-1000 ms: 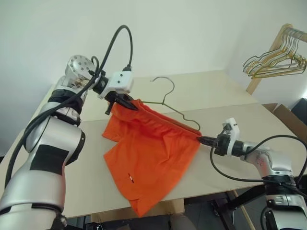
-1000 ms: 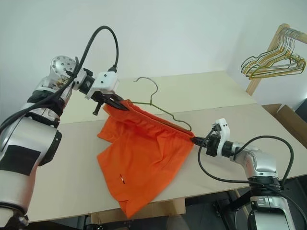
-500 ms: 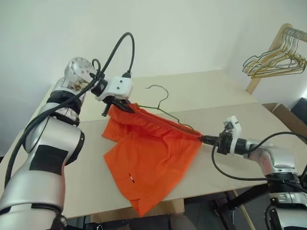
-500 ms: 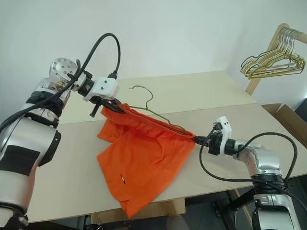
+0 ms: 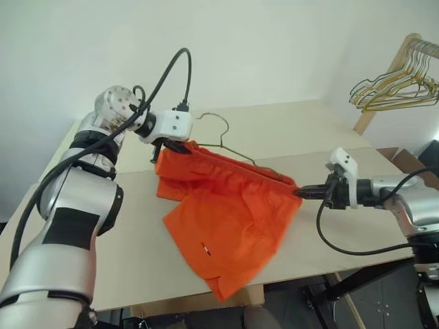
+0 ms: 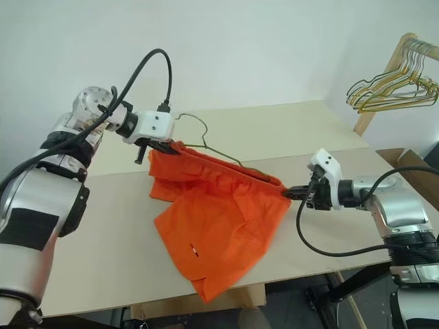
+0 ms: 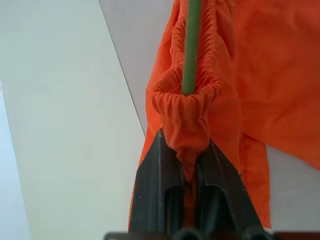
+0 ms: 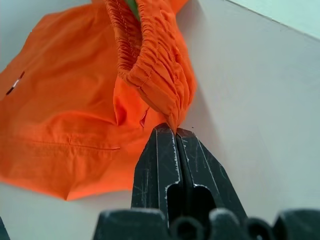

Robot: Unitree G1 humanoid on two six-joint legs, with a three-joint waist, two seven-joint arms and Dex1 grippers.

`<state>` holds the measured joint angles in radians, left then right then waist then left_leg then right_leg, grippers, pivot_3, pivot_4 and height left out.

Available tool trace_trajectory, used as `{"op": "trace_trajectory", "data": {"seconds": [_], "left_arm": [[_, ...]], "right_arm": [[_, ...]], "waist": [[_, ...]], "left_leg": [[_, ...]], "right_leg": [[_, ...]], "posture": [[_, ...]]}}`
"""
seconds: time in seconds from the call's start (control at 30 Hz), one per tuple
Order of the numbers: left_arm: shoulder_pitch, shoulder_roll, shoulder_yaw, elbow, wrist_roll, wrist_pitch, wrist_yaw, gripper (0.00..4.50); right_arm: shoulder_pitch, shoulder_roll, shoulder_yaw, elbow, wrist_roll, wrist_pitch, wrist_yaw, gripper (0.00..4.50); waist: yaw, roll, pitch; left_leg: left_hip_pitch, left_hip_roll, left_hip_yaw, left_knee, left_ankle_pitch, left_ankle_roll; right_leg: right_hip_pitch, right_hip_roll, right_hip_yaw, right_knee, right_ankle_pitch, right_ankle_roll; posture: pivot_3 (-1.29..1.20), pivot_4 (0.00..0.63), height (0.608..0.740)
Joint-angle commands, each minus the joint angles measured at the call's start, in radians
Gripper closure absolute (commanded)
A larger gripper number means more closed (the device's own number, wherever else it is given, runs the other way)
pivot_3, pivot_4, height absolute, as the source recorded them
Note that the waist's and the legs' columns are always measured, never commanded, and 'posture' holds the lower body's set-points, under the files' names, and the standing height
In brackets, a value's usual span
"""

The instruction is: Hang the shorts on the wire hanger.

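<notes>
The robot's right gripper needs to release the waistband of the orange shorts near the table's seam (image 5: 280, 147), just past the visible arm of the wire hanger.
The orange shorts (image 5: 230, 205) hang stretched by their gathered waistband between my two grippers, legs draped down onto the table (image 5: 329, 133). My left gripper (image 5: 167, 145) is shut on one end of the waistband (image 7: 186, 120). At the other end my right gripper (image 5: 302, 192) is shut on the waistband too (image 8: 155, 85). The wire hanger (image 5: 241, 155) runs along inside the waistband, and its hook (image 5: 218, 122) sticks up just behind the left gripper. In the left wrist view the hanger's wire (image 7: 191, 45) goes into the gathered fabric. A small white tag (image 5: 204, 248) shows on the shorts.
A wooden rack (image 5: 384, 75) with a bunch of gold and dark hangers (image 5: 394, 86) stands at the back right. A cardboard box (image 5: 415, 168) sits beyond the table's right edge. The table's front edge (image 5: 171, 298) lies close under the shorts' hem.
My right gripper has risen and moved right, pulling the waistband tighter and drawing the shorts to the right. The hanger's hook has swung left, closer to the left gripper.
</notes>
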<state>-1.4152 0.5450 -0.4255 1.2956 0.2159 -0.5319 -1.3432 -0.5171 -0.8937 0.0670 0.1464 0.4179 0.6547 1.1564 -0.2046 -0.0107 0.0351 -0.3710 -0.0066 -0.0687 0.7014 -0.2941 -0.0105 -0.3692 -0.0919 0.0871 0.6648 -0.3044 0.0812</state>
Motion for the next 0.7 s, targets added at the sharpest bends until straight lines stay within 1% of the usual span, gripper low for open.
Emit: {"op": "trace_trajectory", "data": {"seconds": [0.03, 0.2, 0.37, 0.47, 0.57, 0.7], "left_arm": [[-0.012, 0.045, 0.026, 0.006, 0.042, -0.019, 0.047, 4.5], [-0.007, 0.057, -0.005, 0.003, 0.115, -0.078, 0.041, 4.5], [-0.01, 0.026, 0.016, -0.005, 0.119, -0.091, 0.039, 4.5], [-0.011, 0.014, -0.001, -0.013, 0.151, -0.1, 0.097, 4.5], [-0.012, -0.007, 0.017, -0.015, 0.151, -0.09, 0.14, 4.5], [-0.017, -0.032, 0.058, -0.014, 0.123, -0.052, 0.197, 4.5]], "right_arm": [[0.015, -0.007, -0.019, 0.017, -0.022, -0.011, -0.003, 4.45], [-0.008, -0.008, -0.038, 0.0, 0.008, 0.021, 0.008, 4.45], [-0.124, -0.024, -0.047, -0.065, 0.046, 0.079, 0.026, 4.45], [-0.212, -0.042, -0.013, -0.09, 0.045, 0.122, 0.059, 4.45], [-0.316, -0.042, 0.038, -0.075, 0.006, 0.137, 0.071, 4.45], [-0.407, -0.033, 0.075, -0.058, -0.014, 0.124, 0.112, 4.45]], "waist": [[-0.002, 0.0, 0.0], [-0.001, 0.0, 0.0], [-0.002, 0.0, 0.001], [-0.001, 0.001, 0.001], [-0.002, 0.001, 0.001], [-0.001, 0.001, 0.001]], "left_leg": [[0.0, 0.0, 0.0, 0.0, 0.0, 0.0], [0.0, 0.0, 0.0, 0.0, 0.0, 0.0], [0.0, 0.0, 0.0, 0.0, 0.0, 0.0], [0.0, 0.0, 0.0, 0.0, 0.0, 0.0], [-0.001, 0.0, 0.0, 0.0, 0.0, 0.0], [-0.002, 0.0, 0.0, 0.0, 0.0, 0.0]], "right_leg": [[0.0, 0.0, 0.0, 0.0, 0.0, 0.0], [0.0, 0.0, 0.0, 0.0, 0.0, 0.0], [0.0, 0.0, 0.0, 0.0, 0.0, 0.0], [-0.001, 0.0, 0.0, 0.0, 0.0, 0.0], [-0.001, 0.0, 0.0, 0.0, 0.0, 0.0], [-0.002, 0.0, 0.0, 0.0, 0.0, 0.0]], "posture": [[-0.17, 0.0, 0.74], [-0.17, 0.0, 0.74], [-0.18, 0.0, 0.74], [-0.19, 0.0, 0.74], [-0.19, 0.0, 0.74], [-0.19, 0.0, 0.74]]}}
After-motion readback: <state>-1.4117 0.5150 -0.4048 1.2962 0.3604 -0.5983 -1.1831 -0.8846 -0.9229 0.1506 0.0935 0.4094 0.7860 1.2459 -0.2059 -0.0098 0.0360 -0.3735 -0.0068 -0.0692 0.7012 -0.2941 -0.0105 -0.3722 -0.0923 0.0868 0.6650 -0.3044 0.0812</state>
